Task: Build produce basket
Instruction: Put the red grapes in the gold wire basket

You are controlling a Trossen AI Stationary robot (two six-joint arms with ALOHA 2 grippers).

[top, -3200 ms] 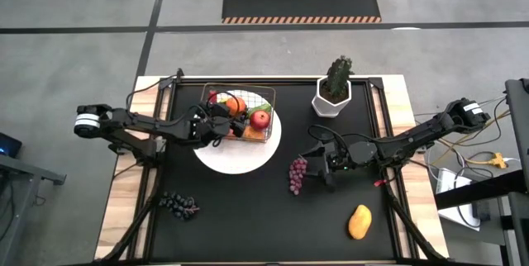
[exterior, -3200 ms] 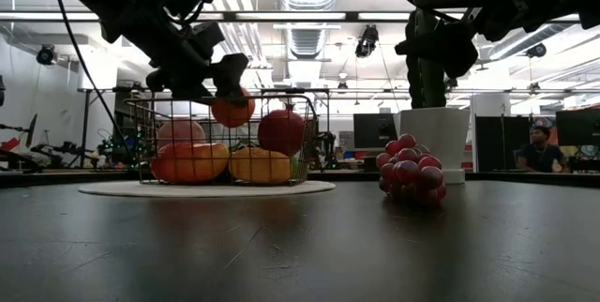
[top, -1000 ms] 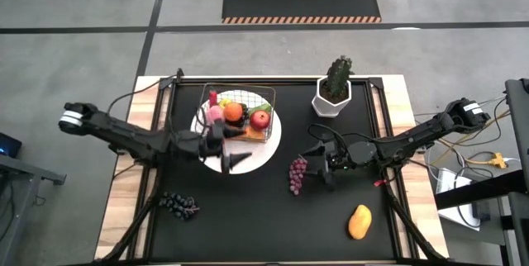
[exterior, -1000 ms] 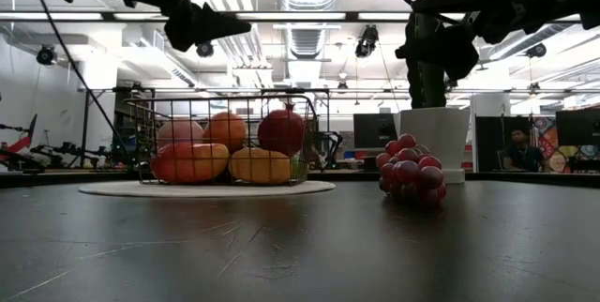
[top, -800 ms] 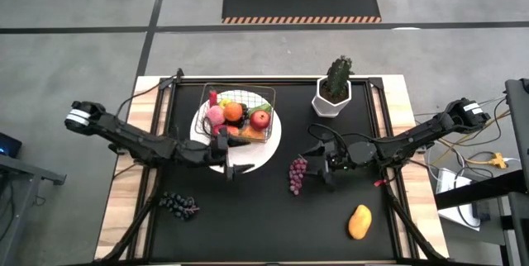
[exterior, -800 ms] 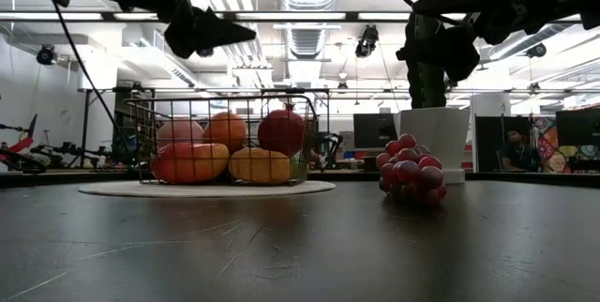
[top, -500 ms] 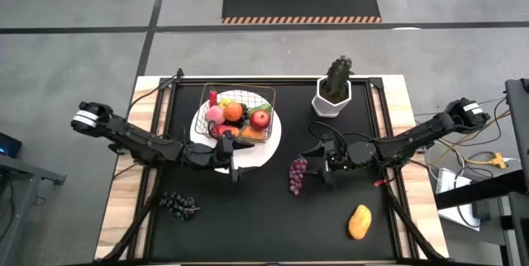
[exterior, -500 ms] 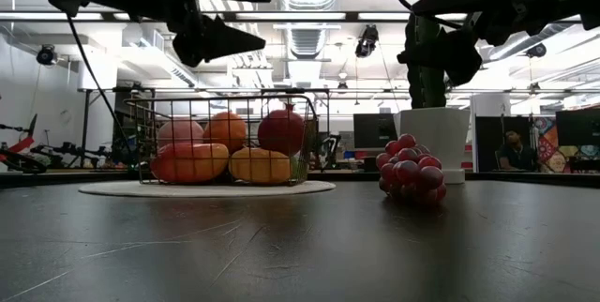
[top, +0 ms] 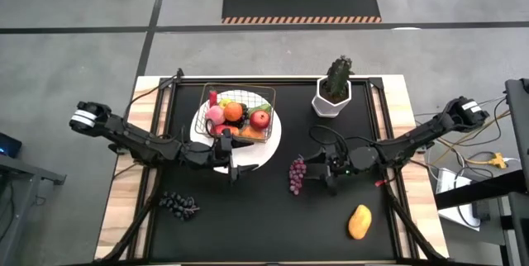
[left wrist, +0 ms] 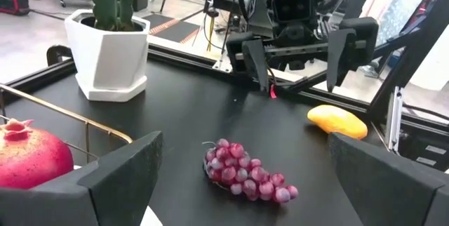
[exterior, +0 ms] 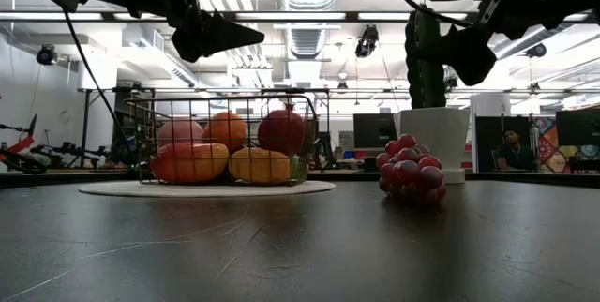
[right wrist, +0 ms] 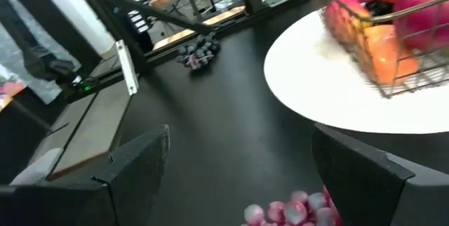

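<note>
I will close my right gripper next on the reddish-purple grape bunch, at the bunch's far end (top: 299,165), beside its stem.
The wire-mesh basket (top: 240,116) stands on a round white plate (top: 248,157) and holds several toy fruits, among them an orange (top: 234,111) and a pomegranate (top: 259,119). My left gripper (top: 235,167) is open and empty, above the plate's near rim. A reddish-purple grape bunch (top: 296,175) lies on the black table between the grippers; it also shows in the left wrist view (left wrist: 245,173). My right gripper (top: 317,173) is open and empty, raised just right of this bunch. A dark grape bunch (top: 178,205) lies near left, a yellow mango (top: 359,221) near right.
A white hexagonal pot with a green cactus-like plant (top: 333,92) stands at the far right of the black tabletop. The table's wooden side edges (top: 124,192) flank the black surface. A person (exterior: 514,148) shows far off in the room.
My left gripper, open and empty, has gone a little toward the table's right and near edges, from over the plate to its near rim. My right gripper has drawn slightly toward the table's right and near edges, staying open. The fruits have not moved.
</note>
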